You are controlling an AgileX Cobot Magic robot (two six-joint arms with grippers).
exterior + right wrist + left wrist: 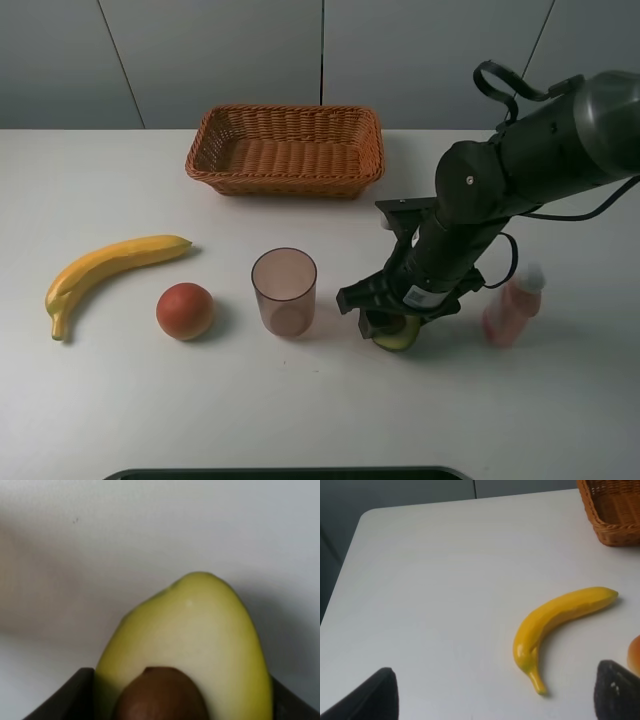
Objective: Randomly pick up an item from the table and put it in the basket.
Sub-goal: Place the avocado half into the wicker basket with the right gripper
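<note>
Next, I let go of the halved avocado with my right gripper inside the brown wicker basket (310, 138), near the back side of the basket.
The halved avocado (397, 338) lies on the white table (300, 420), right of centre, mostly hidden under my right gripper (392, 325). In the right wrist view the avocado (200, 630) shows yellow-green flesh and a brown pit, with a dark finger (75, 695) pressed against each side, so the gripper is shut on it at table level. The brown wicker basket (290, 185) stands empty at the back centre, well beyond the gripper; its corner shows in the left wrist view (615, 515). My left gripper (495, 705) is open and empty, above the table's left part near the banana (560, 620).
A translucent brownish cup (284, 290) stands just left of the right gripper. An orange-red fruit (185, 310) and the yellow banana (110, 270) lie at the left. A blurred pinkish bottle (512, 308) stands right of the right arm.
</note>
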